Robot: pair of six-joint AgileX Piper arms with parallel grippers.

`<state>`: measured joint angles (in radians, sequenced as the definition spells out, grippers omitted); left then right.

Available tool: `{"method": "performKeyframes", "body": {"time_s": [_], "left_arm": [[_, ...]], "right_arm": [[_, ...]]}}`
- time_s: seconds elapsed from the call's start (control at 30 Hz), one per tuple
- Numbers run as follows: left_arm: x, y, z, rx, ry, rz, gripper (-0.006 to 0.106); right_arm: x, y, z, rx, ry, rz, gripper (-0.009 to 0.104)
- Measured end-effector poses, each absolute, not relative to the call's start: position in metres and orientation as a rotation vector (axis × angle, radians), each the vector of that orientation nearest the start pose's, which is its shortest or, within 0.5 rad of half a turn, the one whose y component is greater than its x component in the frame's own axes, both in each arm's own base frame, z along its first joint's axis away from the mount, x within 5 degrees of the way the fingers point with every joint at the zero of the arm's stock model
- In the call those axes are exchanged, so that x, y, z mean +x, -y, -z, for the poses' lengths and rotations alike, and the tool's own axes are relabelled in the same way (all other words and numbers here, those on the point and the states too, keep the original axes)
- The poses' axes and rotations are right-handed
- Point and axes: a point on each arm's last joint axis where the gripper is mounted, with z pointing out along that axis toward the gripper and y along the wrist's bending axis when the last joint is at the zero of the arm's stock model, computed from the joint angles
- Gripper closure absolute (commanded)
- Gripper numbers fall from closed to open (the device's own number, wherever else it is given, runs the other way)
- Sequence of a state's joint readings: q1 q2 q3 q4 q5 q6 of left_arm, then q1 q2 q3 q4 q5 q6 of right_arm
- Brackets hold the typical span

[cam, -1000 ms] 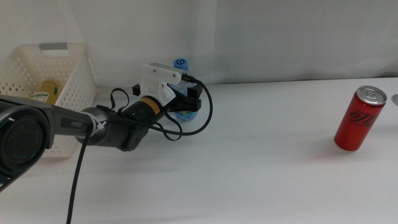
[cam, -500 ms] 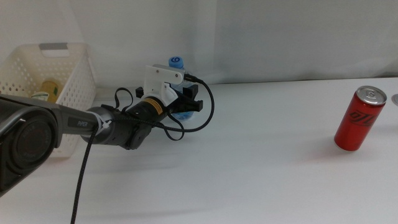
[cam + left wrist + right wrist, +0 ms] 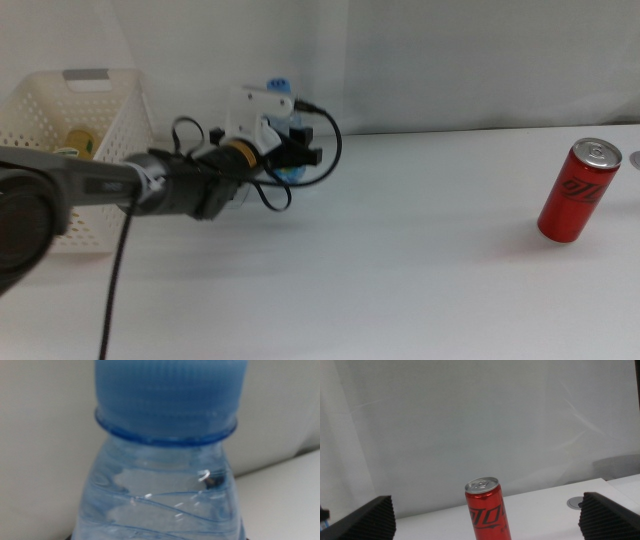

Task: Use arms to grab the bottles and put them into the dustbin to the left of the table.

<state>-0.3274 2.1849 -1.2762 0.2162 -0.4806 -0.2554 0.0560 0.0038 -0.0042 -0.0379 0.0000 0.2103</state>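
My left gripper is going to let go of the clear water bottle inside the white dustbin point(image 3: 93, 157), next to the yellow juice bottle.
My left gripper point(image 3: 297, 152) comes in from the left and is shut on the clear water bottle, whose blue cap point(image 3: 279, 85) shows above the white wrist housing. The bottle hangs just above the white table point(image 3: 400, 270), near the back wall. In the left wrist view the bottle point(image 3: 160, 495) fills the picture. The white perforated basket point(image 3: 110, 130) stands to the left of the gripper, with the yellow juice bottle point(image 3: 76, 143) inside it. The red soda can point(image 3: 578, 190) stands far right. My right gripper point(image 3: 486, 505) is open and faces the can point(image 3: 487, 512) from a distance.
A small grey round fitting point(image 3: 577, 502) lies on the table beside the can. A white wall or curtain point(image 3: 450, 60) runs behind the table. The right arm is out of the middle view.
My left gripper has lifted the water bottle a little and carried it slightly left towards the basket. The can and the right gripper have not moved.
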Motion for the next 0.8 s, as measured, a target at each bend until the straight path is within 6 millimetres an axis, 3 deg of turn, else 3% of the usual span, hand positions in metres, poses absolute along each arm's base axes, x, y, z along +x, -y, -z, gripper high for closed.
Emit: {"method": "performKeyframes", "body": {"time_s": [0.23,0.5,0.67,0.8], "left_arm": [[0.428,0.152,-0.202,0.355,-1.874,0.287,0.103],[0.398,0.135,-0.284,0.384,-1.845,0.191,0.103],[0.373,0.106,-0.333,0.345,-1.839,0.116,0.103],[0.356,0.075,-0.356,0.271,-1.898,0.045,0.103]], "right_arm": [[0.056,-0.003,-0.214,0.086,-1.483,-0.185,-0.008],[0.056,-0.003,-0.214,0.086,-1.483,-0.185,-0.008],[0.056,-0.003,-0.214,0.086,-1.483,-0.185,-0.008],[0.056,-0.003,-0.214,0.086,-1.483,-0.185,-0.008]]}}
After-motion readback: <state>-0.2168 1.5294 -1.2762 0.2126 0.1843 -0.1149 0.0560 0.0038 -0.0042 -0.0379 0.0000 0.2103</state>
